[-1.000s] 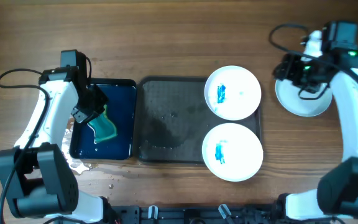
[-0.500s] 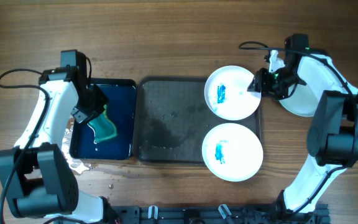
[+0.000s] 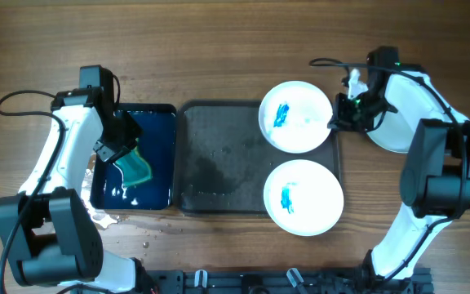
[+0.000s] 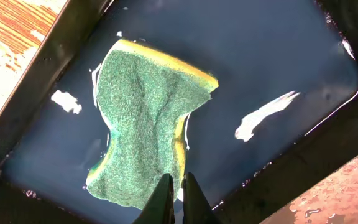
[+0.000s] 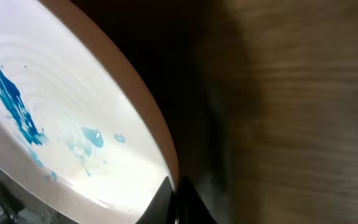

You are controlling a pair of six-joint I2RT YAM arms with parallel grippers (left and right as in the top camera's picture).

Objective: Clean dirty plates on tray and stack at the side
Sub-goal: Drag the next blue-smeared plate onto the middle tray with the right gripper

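My left gripper needs to open and pinch the green sponge across its narrow middle [image 4: 143, 138], since it is at the sponge's lower edge, before it lifts the sponge to clean the plate.
Two white plates with blue smears lie on the right part of the dark grey tray [image 3: 219, 155]: an upper plate [image 3: 295, 116] and a lower plate [image 3: 303, 198]. My right gripper [image 3: 335, 122] is shut on the upper plate's right rim. In the right wrist view that plate [image 5: 61, 124] fills the left side, its rim pinched in my right gripper [image 5: 174, 186]. A third white plate [image 3: 394, 135] rests on the bare wood to the right, partly under my right arm. My left gripper [image 3: 117, 151] is shut and empty just above the green sponge [image 4: 145, 124], which lies in the small tray; in its wrist view the left gripper [image 4: 178, 183] shows at the bottom.
The small blue-black tray [image 3: 155, 122] holds shallow water and stands left of the grey tray. Water drops and wet patches lie on the wood by its front left corner [image 3: 104, 216]. Cables loop behind both arms.
My right gripper moved left from the plate on the wood to the upper tray plate and shut on its rim. That plate slid slightly left. The left arm stayed put.
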